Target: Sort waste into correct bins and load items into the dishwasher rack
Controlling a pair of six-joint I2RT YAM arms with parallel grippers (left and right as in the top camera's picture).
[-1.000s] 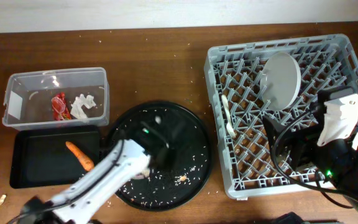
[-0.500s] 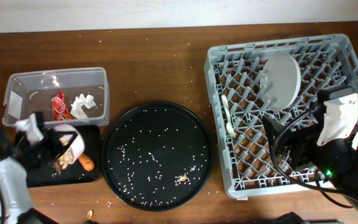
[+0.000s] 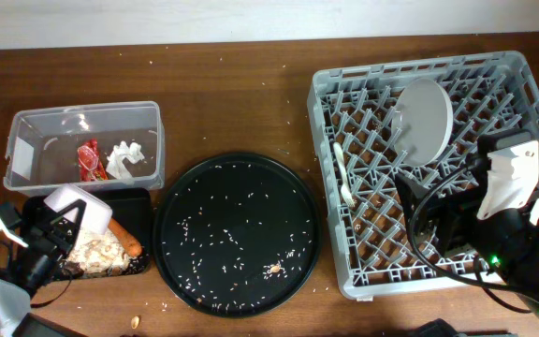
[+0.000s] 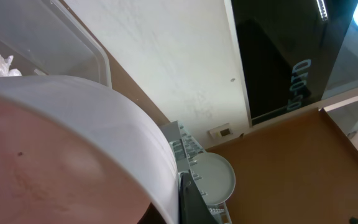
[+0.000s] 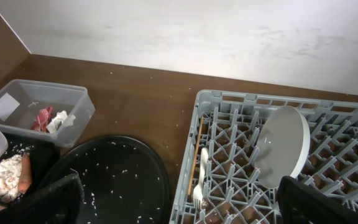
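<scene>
My left gripper will let go of the white bowl in the grey rack over the white fork point(image 3: 351, 172), facing the pale plate.
My left gripper point(image 3: 61, 227) is shut on the rim of a white bowl point(image 3: 75, 208), held tilted over the shallow black tray point(image 3: 137, 200). Beige food scraps point(image 3: 94, 251) and an orange carrot point(image 3: 125, 238) lie in that tray. The bowl fills the lower left of the left wrist view point(image 4: 73, 143). The clear tub point(image 3: 82, 116) holds a red wrapper point(image 3: 88, 159) and a white tissue point(image 3: 124, 157). The grey rack point(image 3: 410, 64) holds a pale plate point(image 3: 424, 117), a white fork point(image 3: 343, 173) and a wooden chopstick point(image 5: 198, 149). My right gripper point(image 5: 194, 202) is open and empty over the rack's front. No cups are in view.
A large round black tray point(image 3: 237, 187) strewn with rice grains and one small scrap point(image 3: 273, 270) lies between the bins and the rack. Crumbs dot the brown table. The right arm's cables and white housing point(image 3: 511, 183) cover the rack's front right corner.
My left arm swung from over the round tray to the left with the bowl. The bowl now tips over the black tray, and beige scraps now lie there. The right arm has not moved.
</scene>
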